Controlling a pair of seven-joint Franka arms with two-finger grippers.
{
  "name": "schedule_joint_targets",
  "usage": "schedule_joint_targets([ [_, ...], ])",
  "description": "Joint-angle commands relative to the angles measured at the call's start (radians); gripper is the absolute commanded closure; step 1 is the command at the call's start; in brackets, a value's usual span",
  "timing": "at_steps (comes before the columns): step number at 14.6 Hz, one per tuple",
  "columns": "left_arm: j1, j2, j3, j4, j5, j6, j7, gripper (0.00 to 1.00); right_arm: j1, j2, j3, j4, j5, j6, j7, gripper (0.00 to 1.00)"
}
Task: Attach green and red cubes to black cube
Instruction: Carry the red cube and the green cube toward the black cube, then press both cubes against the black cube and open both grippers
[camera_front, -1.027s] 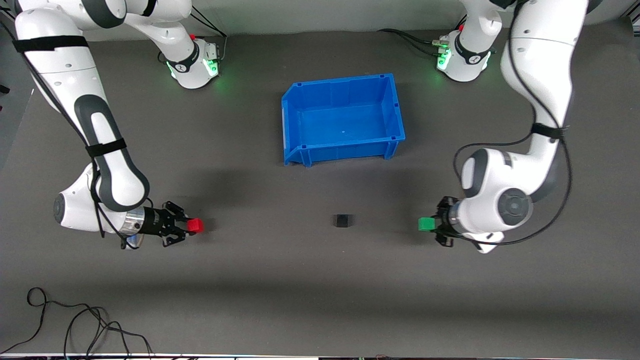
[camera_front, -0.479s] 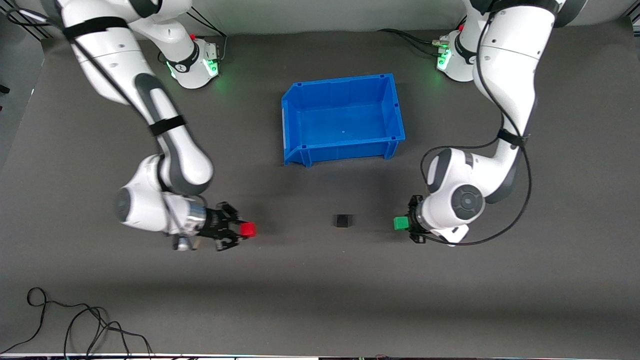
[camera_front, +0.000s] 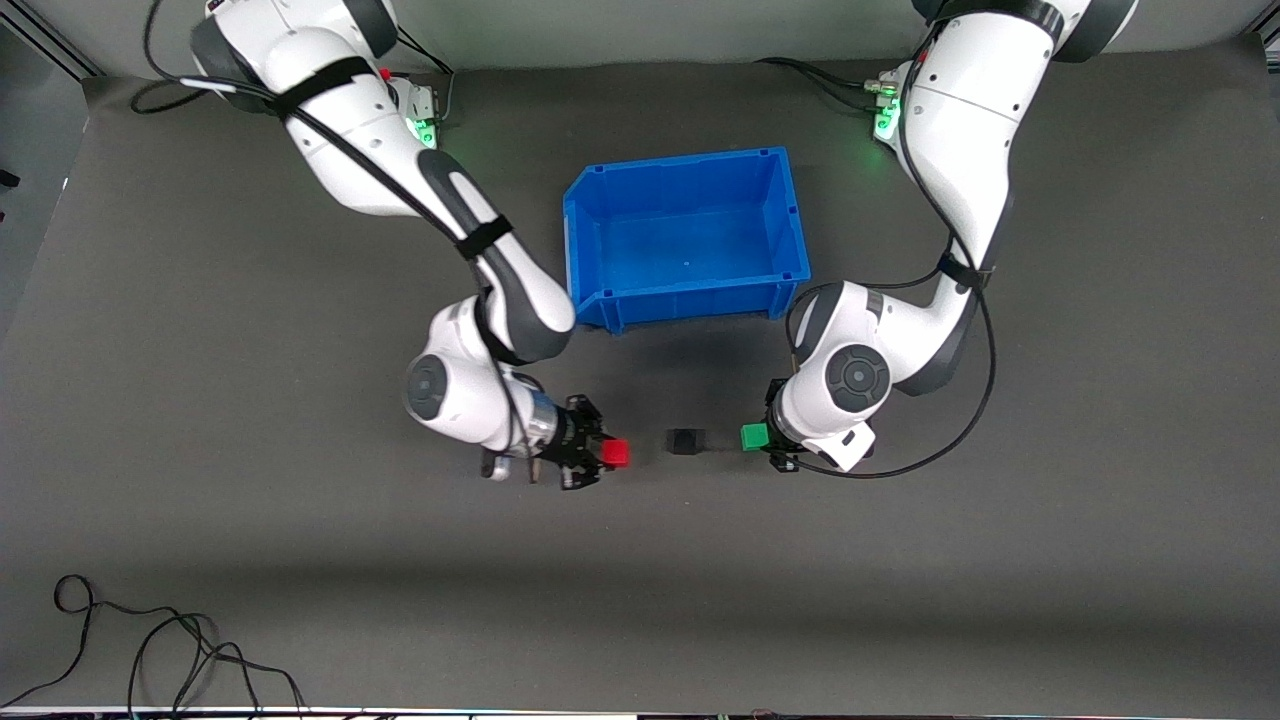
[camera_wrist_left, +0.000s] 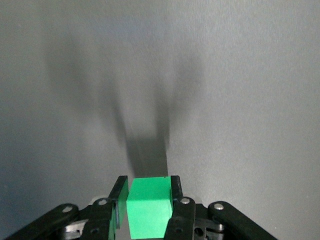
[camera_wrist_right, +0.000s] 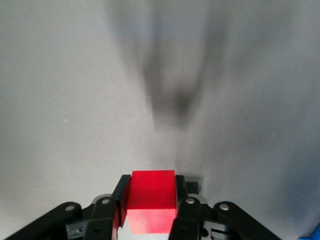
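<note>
Next, my right gripper lets go of the red cube against the black cube's side opposite the green cube (camera_front: 665, 442).
The black cube (camera_front: 685, 441) sits on the dark table mat, nearer the front camera than the blue bin. My right gripper (camera_front: 608, 454) is shut on the red cube (camera_front: 615, 453), held low beside the black cube toward the right arm's end, with a small gap. My left gripper (camera_front: 762, 438) is shut on the green cube (camera_front: 753, 437), beside the black cube toward the left arm's end, also apart. The green cube (camera_wrist_left: 148, 206) sits between the left fingers, the red cube (camera_wrist_right: 151, 205) between the right fingers. The black cube is out of the left wrist view, but partly shows behind the fingers in the right wrist view.
A blue bin (camera_front: 590, 252), empty, stands farther from the front camera than the black cube. A black cable (camera_front: 150, 650) lies coiled near the table's front edge at the right arm's end. Both arm bases stand at the table's back edge.
Both arms have swung inward along the table. The right gripper carried the red cube and the left gripper the green cube toward the black cube, which has not moved.
</note>
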Motion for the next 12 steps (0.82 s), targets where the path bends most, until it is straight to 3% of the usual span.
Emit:
schedule_joint_targets([
  [1, -0.038, 0.048, 0.016, 0.041, 0.003, 0.044, -0.027, 1.00, 0.050, 0.077, -0.014, 0.072, 0.009, 0.052, 0.065, 0.73],
  [12, -0.101, 0.089, 0.016, 0.075, 0.003, 0.104, -0.083, 1.00, 0.107, 0.130, -0.014, 0.083, 0.004, 0.120, 0.088, 0.73],
])
